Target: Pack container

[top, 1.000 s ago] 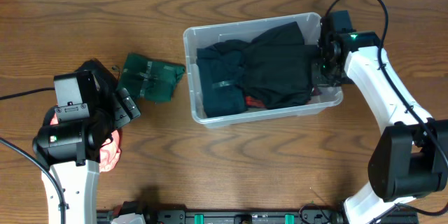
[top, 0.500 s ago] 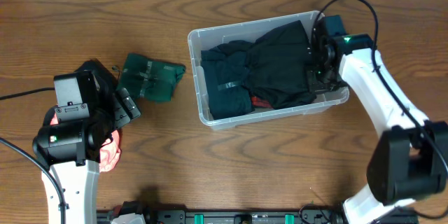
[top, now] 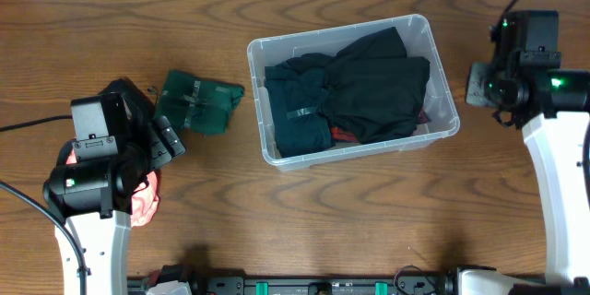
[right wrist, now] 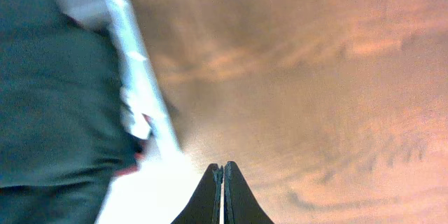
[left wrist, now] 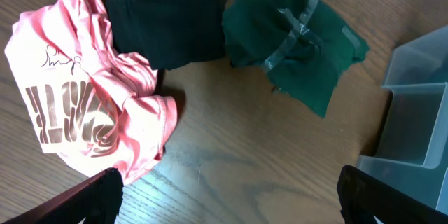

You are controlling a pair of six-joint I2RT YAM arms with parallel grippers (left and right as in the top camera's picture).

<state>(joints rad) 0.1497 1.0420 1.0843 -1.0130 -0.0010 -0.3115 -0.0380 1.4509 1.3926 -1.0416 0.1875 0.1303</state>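
Observation:
The robot's left gripper should next go to the green bundle's side [top: 174, 109] [left wrist: 253, 42] nearest the black folded garment and close there.
The clear plastic container [top: 442, 74] sits mid-table, holding dark folded clothes [top: 369, 88] with a bit of red beneath. Its rim also shows in the right wrist view [right wrist: 136, 77] and its corner in the left wrist view [left wrist: 420, 112]. My right gripper [right wrist: 223, 175] is shut and empty over bare table right of the container; its arm [top: 521, 64] stands clear of the rim. My left gripper [left wrist: 224, 196] is open and empty above the table. Near it lie a pink shirt [left wrist: 91, 105], a black folded garment [left wrist: 164, 14] and a taped green bundle [left wrist: 294, 38], the last also seen overhead [top: 198, 103].
The left arm [top: 101, 166] covers most of the pink shirt [top: 143, 205] in the overhead view. A black rail [top: 295, 286] runs along the table's front edge. Cables trail from both arms.
My right gripper has let go of the container's right end and pulled back to the right, off the bin. The container shifted slightly right earlier. The left arm has not moved.

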